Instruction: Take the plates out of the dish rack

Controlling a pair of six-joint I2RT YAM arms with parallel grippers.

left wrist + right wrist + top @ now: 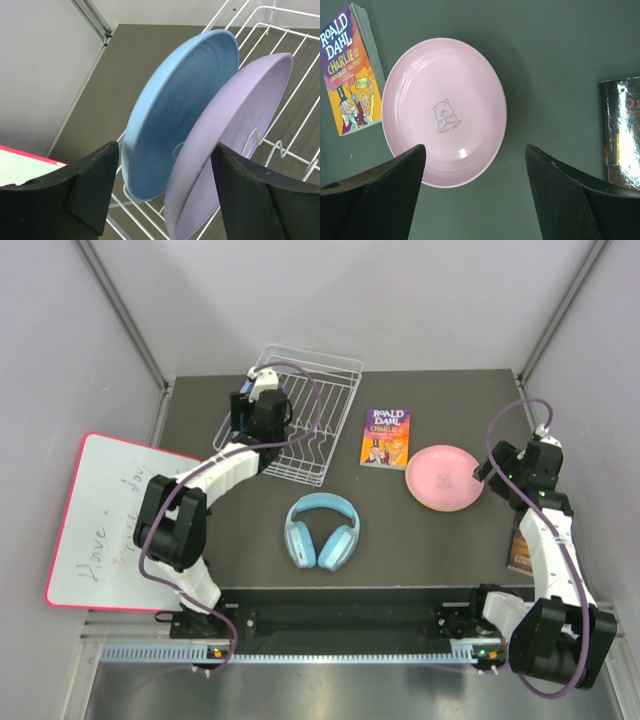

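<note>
My open left fingers surround the light blue plate's rim beside the purple plate; I should shift to take only the purple plate's rim (180,200).
The white wire dish rack (318,375) stands at the back left. A light blue plate (175,115) and a lilac purple plate (240,125) stand on edge in it, side by side and leaning. My left gripper (165,175) is open, with the upper rims of both plates between its fingers; in the top view it (256,412) covers the plates. The pink plate (444,477) lies flat on the table at the right, also in the right wrist view (445,110). My right gripper (475,175) is open and empty above the pink plate's right rim.
Light-blue headphones (321,530) lie at the table's middle front. A Roald Dahl book (386,437) lies between the rack and the pink plate. A dark book (520,540) lies at the right edge. A red-edged whiteboard (110,520) rests at the left.
</note>
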